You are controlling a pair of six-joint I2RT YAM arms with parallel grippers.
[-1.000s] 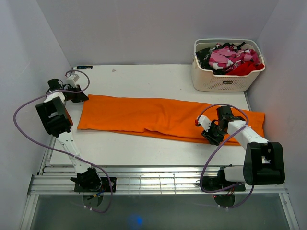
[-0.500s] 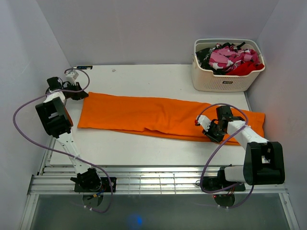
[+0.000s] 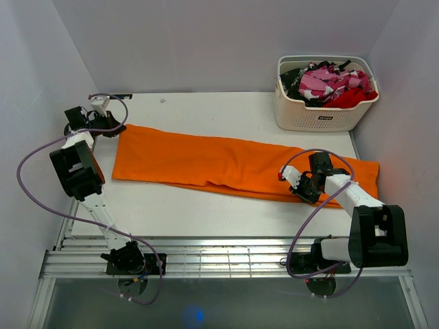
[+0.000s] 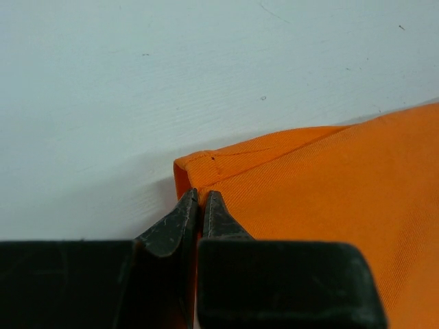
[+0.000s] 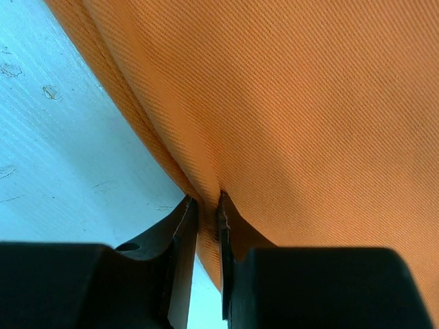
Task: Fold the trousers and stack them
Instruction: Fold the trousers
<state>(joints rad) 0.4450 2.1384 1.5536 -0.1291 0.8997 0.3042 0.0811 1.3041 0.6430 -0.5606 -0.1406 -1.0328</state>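
Observation:
The trousers' lower layer sticks out past the upper layer, so next my left gripper opens, regrips the upper layer's corner (image 4: 215,189) and draws it over the lower layer's edge.
The bright-orange trousers (image 3: 226,164) lie as a long strip across the white table, from the far left to the right edge. My left gripper (image 3: 118,130) is shut on the trousers' far-left corner (image 4: 206,164), its jaws pinching the hem. My right gripper (image 3: 304,192) is shut on the trousers' near edge toward the right end; in the right wrist view the cloth (image 5: 288,103) bunches between the jaws (image 5: 204,205).
A white laundry basket (image 3: 322,116) with red, pink-patterned and black clothes stands at the back right. White walls close in on the left, back and right. A metal rail (image 3: 226,257) runs along the near table edge.
My left gripper has pulled the trousers' left corner a little farther back and left, stretching the strip. My right gripper has stayed almost still.

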